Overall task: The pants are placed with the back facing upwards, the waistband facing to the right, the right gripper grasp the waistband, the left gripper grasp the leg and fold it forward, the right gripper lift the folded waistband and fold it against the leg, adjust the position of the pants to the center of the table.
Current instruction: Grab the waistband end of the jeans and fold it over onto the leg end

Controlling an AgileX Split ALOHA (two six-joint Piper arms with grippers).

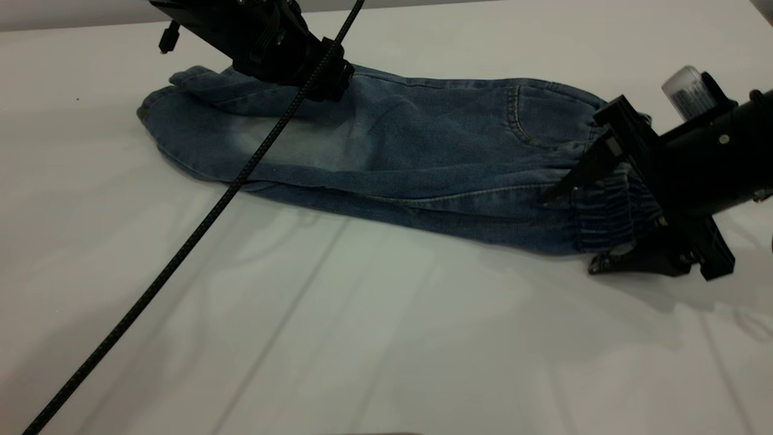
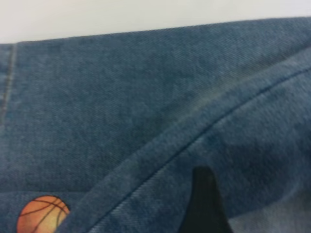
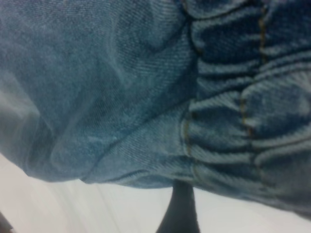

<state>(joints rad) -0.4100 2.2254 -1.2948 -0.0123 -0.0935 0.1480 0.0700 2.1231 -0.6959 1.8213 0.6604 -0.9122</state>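
Observation:
I will draw my right gripper back and pinch the waistband's near corner (image 1: 592, 243), because its upper finger reaches past the waistband over the seat of the pants.
The pants (image 1: 423, 151) lie folded lengthwise across the far half of the table (image 1: 386, 338), with the waistband (image 1: 610, 208) to the right. My right gripper (image 1: 570, 232) is open and straddles the waistband: one finger (image 1: 577, 175) lies over the denim, the other finger (image 1: 622, 260) rests on the table at its near edge. The right wrist view shows the puckered waistband (image 3: 252, 111) above one finger (image 3: 180, 208). My left gripper (image 1: 326, 75) hovers over the pants near the far leg ends. Its wrist view shows the leg (image 2: 87, 121) with an orange ball print (image 2: 43, 213).
A black braided cable (image 1: 199, 232) hangs diagonally from the left arm across the pants and the near left of the table. Bare white tabletop stretches in front of the pants and to their left.

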